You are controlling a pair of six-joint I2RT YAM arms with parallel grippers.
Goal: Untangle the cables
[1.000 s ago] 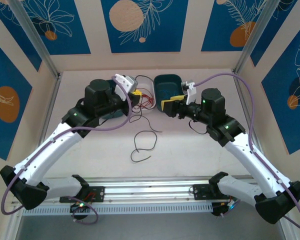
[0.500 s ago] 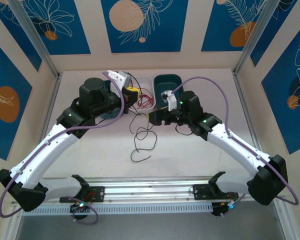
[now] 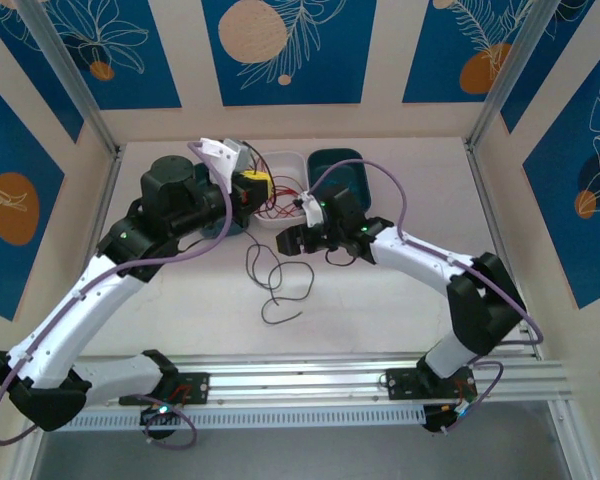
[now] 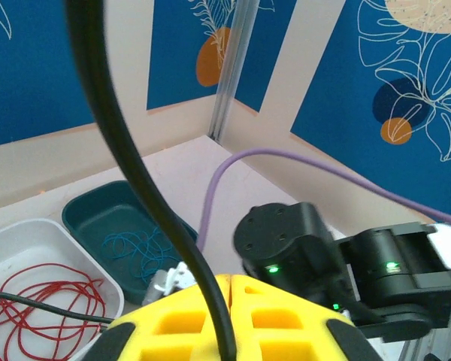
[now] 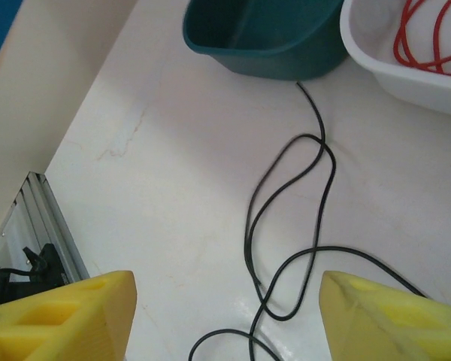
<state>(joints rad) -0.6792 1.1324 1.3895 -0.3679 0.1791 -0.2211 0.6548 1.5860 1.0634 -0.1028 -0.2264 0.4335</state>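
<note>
Next, my left gripper releases the black cable so that it rests on the bottom of the teal bin (image 3: 221,204) that sits beneath that gripper's own arm.
My left gripper (image 3: 252,187) is shut on the black cable (image 4: 128,150), which rises from between its yellow fingers (image 4: 286,316). Another black cable lies on the table in loose loops (image 3: 270,275). My right gripper (image 3: 288,241) hovers just above those loops (image 5: 289,226); it is open (image 5: 225,323), with nothing between its fingers. Red cables (image 4: 52,293) lie coiled in the white bin (image 3: 280,162). Teal cables (image 4: 131,244) lie in the teal bin (image 4: 98,207).
The white bin (image 5: 391,64) and the teal bin (image 3: 345,160) stand side by side at the back of the table. Another teal bin (image 5: 263,37) sits under the left arm. A metal rail (image 3: 300,385) runs along the near edge.
The right arm swung left from the teal bin to above the black loops. The left gripper drew back to the left with the black cable.
</note>
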